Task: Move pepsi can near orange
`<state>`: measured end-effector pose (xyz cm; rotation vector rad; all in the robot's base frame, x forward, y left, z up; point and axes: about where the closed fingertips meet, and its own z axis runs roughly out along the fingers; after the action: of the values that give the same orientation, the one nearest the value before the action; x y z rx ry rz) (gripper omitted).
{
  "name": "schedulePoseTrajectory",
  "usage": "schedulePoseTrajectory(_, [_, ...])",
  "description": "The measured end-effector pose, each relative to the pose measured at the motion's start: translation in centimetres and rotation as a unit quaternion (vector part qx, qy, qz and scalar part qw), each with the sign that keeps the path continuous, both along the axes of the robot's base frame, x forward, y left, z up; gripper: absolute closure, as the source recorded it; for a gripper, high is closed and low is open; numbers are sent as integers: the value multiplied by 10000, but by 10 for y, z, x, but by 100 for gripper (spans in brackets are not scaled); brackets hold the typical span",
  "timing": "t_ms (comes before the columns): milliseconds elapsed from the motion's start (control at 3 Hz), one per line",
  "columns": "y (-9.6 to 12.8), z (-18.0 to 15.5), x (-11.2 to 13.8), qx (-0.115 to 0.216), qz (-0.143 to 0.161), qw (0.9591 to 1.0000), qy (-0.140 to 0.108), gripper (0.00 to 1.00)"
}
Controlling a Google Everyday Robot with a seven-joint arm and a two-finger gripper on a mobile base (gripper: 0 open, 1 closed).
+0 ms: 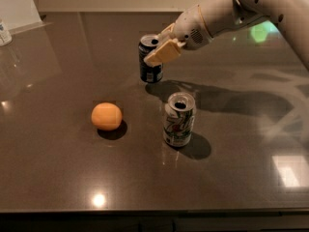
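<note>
Next, I release the pepsi can, now upright at the table's back middle, close behind the orange (pixel 129 111), on its side facing the white-and-green can.
The pepsi can (pixel 149 69), dark blue with a silver top, stands upright at the table's back middle. My gripper (pixel 156 46) reaches in from the upper right and is shut on the can's upper part, with one beige finger (pixel 163 52) across its front right side. The orange (pixel 106 116) lies on the table to the front left of the can, well apart from it.
A white-and-green can (pixel 179 119) stands upright in front of the pepsi can, to the right of the orange. My white arm (pixel 227 14) spans the upper right. The dark table (pixel 58 178) has its front edge near the bottom. A small container (pixel 4 33) sits far left.
</note>
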<state>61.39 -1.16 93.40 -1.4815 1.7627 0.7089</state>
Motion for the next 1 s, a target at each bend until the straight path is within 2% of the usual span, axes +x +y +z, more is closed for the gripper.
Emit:
schedulePoseTrajectory(333, [9, -5, -27, 0, 535, 9986, 54, 100])
schedulePoseTrajectory(1000, [33, -8, -64, 54, 1329, 9910, 123, 100])
